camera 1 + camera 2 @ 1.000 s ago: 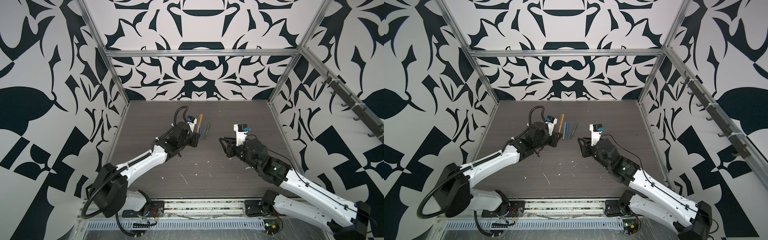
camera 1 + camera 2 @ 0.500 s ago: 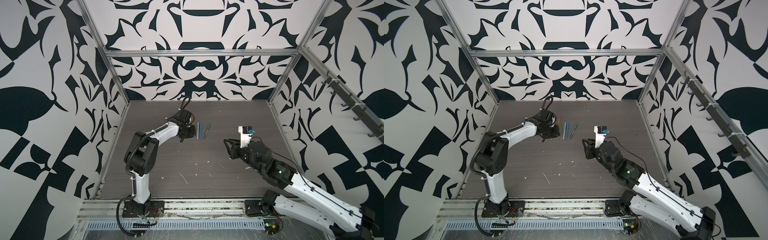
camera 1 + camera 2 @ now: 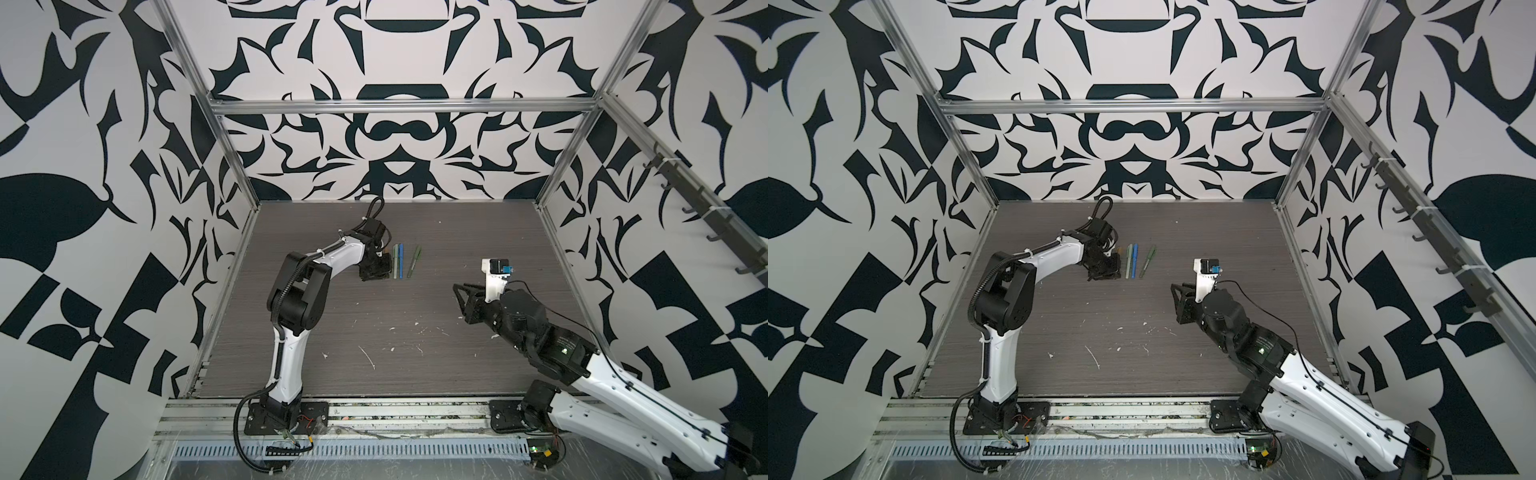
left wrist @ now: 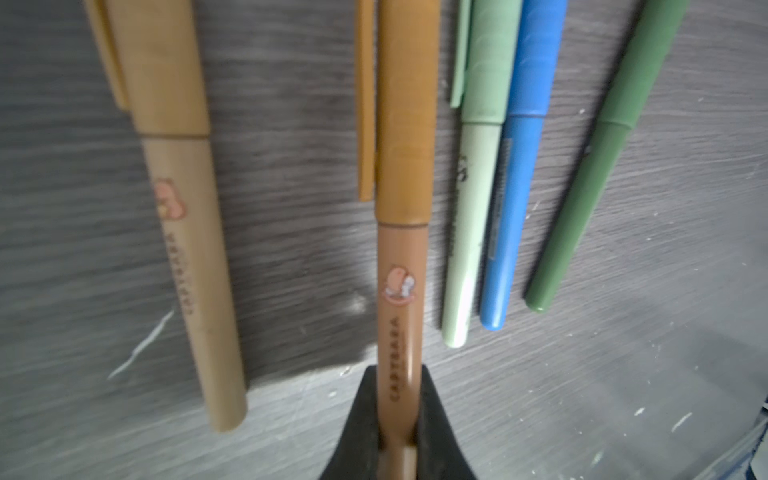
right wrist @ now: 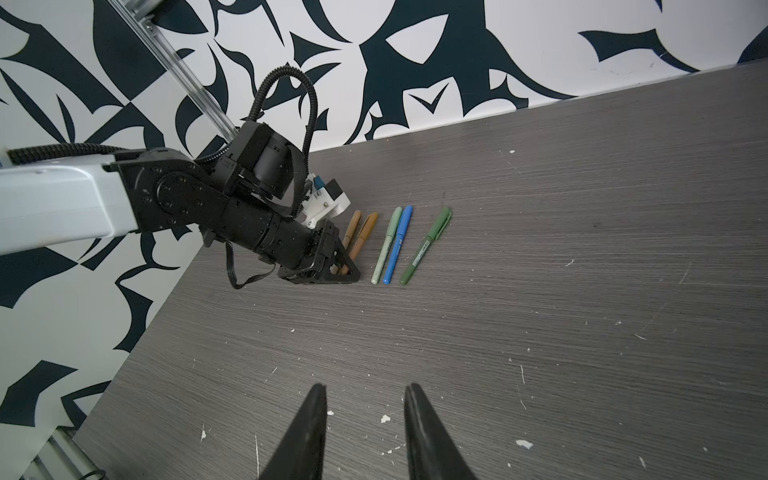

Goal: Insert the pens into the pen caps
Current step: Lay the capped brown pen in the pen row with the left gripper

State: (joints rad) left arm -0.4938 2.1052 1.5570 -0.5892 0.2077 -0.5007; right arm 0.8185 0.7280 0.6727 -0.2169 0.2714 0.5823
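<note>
My left gripper is going to let go of the orange-brown pen so that it lies flat on the table, snug (image 3: 392, 263) (image 4: 436, 156) along the pale green pen.
Five pens lie in a row at the back of the table, each with its own colour's pen cap on. In the left wrist view they are tan (image 4: 195, 270), orange-brown (image 4: 401, 291), pale green (image 4: 469, 232), blue (image 4: 511, 216) and dark green (image 4: 582, 199). My left gripper (image 4: 399, 374) is shut on the rear end of the orange-brown pen, low over the table; its cap (image 4: 405, 124) points away. In both top views the left gripper (image 3: 380, 272) (image 3: 1106, 272) hides the tan and orange-brown pens. My right gripper (image 5: 365, 388) is open and empty, well right of the row (image 3: 460, 297).
White scratch marks and flecks (image 3: 368, 357) dot the dark wood-grain table (image 3: 415, 374). Patterned walls with aluminium frame posts (image 3: 230, 149) close in the left, back and right sides. The left arm's raised elbow (image 3: 297, 291) stands over the table's left part.
The left arm has folded its elbow upright and brought the orange-brown pen back and down beside the row. The right gripper has drawn back slightly to the right.
</note>
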